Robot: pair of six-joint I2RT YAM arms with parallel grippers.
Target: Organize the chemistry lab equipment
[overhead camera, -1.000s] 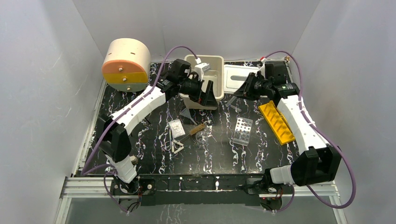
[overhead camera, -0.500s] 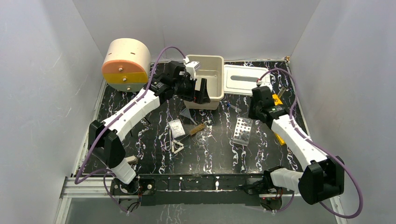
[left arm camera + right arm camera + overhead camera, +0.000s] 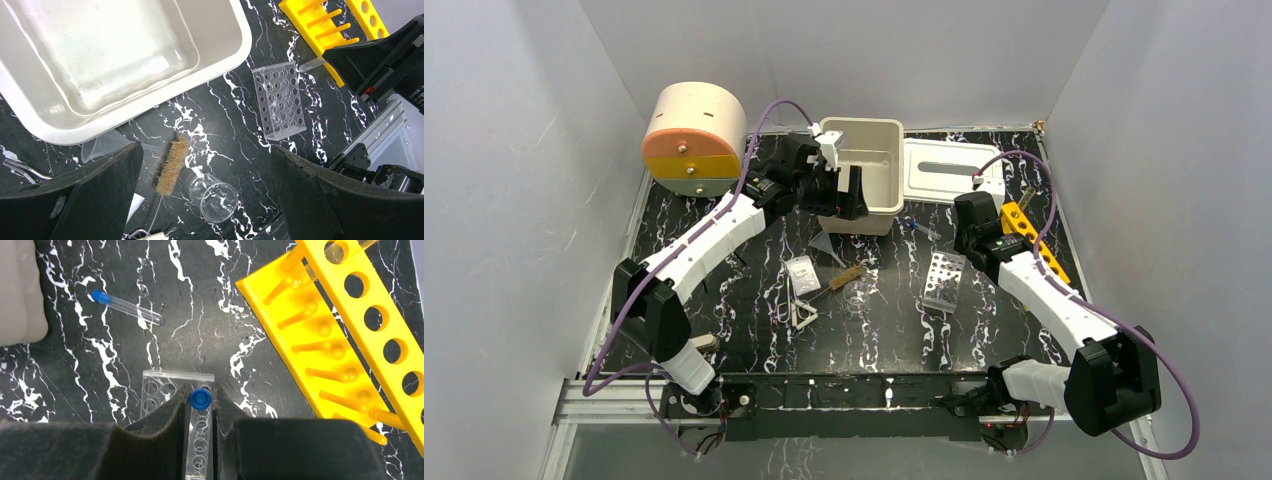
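Observation:
My right gripper needs to release the blue-capped clear tube in the clear rack's far corner (image 3: 977,240) nearest the yellow tube rack.
My right gripper (image 3: 200,395) is shut on a blue-capped clear tube (image 3: 200,399) and holds it upright over the far edge of the clear holed rack (image 3: 160,390), which also shows in the top view (image 3: 944,280). A second blue-capped tube (image 3: 127,307) lies on the table beyond it. The yellow tube rack (image 3: 1034,235) lies to the right. My left gripper (image 3: 205,147) is open and empty, high over the front rim of the beige bin (image 3: 861,124). Below it are a brush (image 3: 171,165), a clear beaker (image 3: 212,197) standing upright and a grey cone (image 3: 100,145).
A beige-and-orange drum (image 3: 694,138) stands at the back left. The bin's lid (image 3: 944,172) lies right of the bin. A clear packet (image 3: 801,272) and a white triangle frame (image 3: 804,316) lie at the table's left centre. White walls enclose the table.
My right arm has swung from beside the lid forward and down to the holed rack, with the tube in its jaws. My left gripper has drawn back slightly along the bin.

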